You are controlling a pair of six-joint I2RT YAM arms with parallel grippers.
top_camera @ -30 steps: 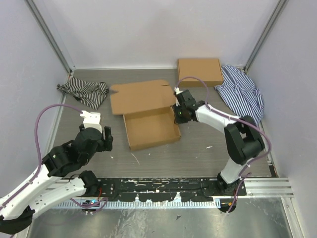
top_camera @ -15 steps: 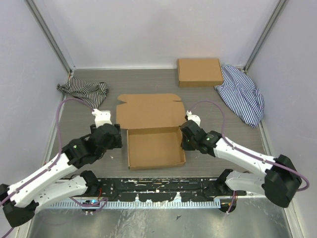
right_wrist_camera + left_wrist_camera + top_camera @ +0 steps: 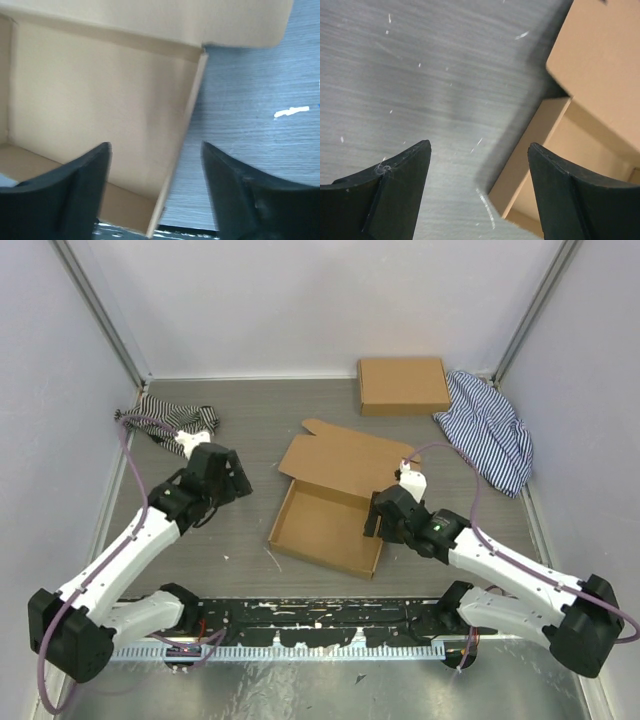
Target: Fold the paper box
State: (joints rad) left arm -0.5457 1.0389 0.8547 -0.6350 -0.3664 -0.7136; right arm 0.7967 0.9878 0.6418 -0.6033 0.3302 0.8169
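The paper box's lid panel lies flat, so the robot's left gripper should next close on the lid panel's side edge (image 3: 289, 452) (image 3: 561, 35) facing the black-and-white striped cloth.
The paper box (image 3: 325, 530) lies skewed in the middle of the table, an open brown tray with its lid panel (image 3: 350, 462) spread flat behind it. My right gripper (image 3: 374, 523) is at the tray's right side. In the right wrist view it (image 3: 155, 150) stands open, with the tray's right wall (image 3: 185, 145) running between its fingers and the box floor (image 3: 100, 90) below. My left gripper (image 3: 232, 485) hovers over bare table to the left of the box. In the left wrist view it (image 3: 479, 147) is open and empty, with a corner of the box (image 3: 540, 145) near its right finger.
A flat, closed brown cardboard box (image 3: 403, 385) sits at the back right beside a blue striped cloth (image 3: 490, 430). A black-and-white striped cloth (image 3: 170, 420) lies at the back left. White walls enclose the table, and a black rail (image 3: 320, 615) runs along the near edge.
The right gripper has gone from shut to open. The box has turned askew and shifted right. My left arm has swung toward the back.
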